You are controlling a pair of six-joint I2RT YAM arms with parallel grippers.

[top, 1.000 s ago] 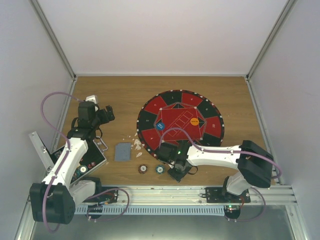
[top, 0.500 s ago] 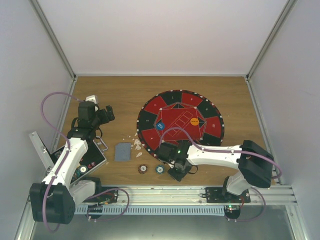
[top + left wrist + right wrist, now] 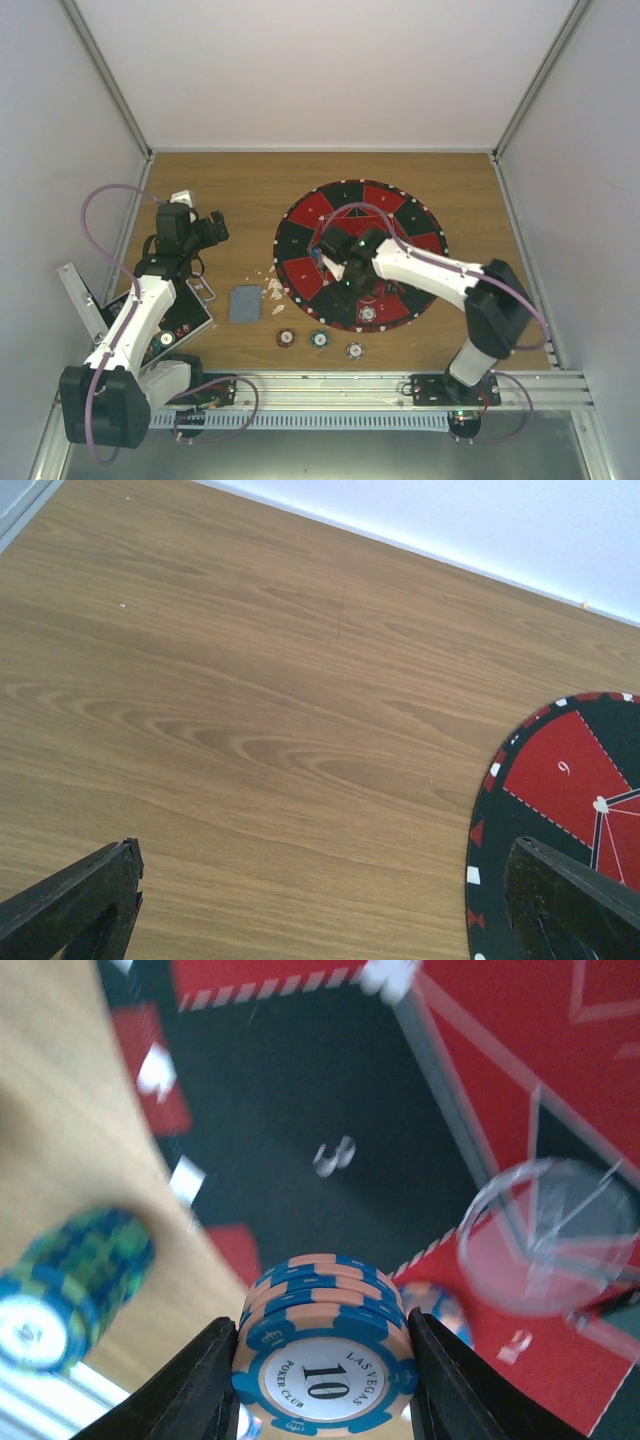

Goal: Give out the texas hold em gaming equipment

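Note:
My right gripper is going to let go of the blue-and-peach chips on the mat's black-and-red border (image 3: 295,256) between the blue disc and the mat's rim.
My right gripper (image 3: 323,1332) is shut on a short stack of blue-and-peach poker chips (image 3: 325,1345) marked 10, held above the red-and-black mat (image 3: 300,1090). From above, that gripper (image 3: 336,268) hangs over the mat's left half (image 3: 300,272). A teal chip stack (image 3: 70,1285) shows blurred at the left. On the wood near the front lie a red chip stack (image 3: 286,338), a teal one (image 3: 319,338) and a grey one (image 3: 354,350). Another grey chip (image 3: 368,313) sits on the mat. Grey-blue cards (image 3: 244,302) lie left of the mat. My left gripper (image 3: 322,865) is open over bare wood.
A black hinged case (image 3: 178,322) lies open by the left arm's base. White scraps (image 3: 273,290) are scattered between the cards and the mat. The mat's edge (image 3: 480,830) shows at the right of the left wrist view. Side walls close the table.
The right arm has swung from the near table edge up over the mat with the chip stack in its jaws, uncovering two grey chips. The left arm has not moved.

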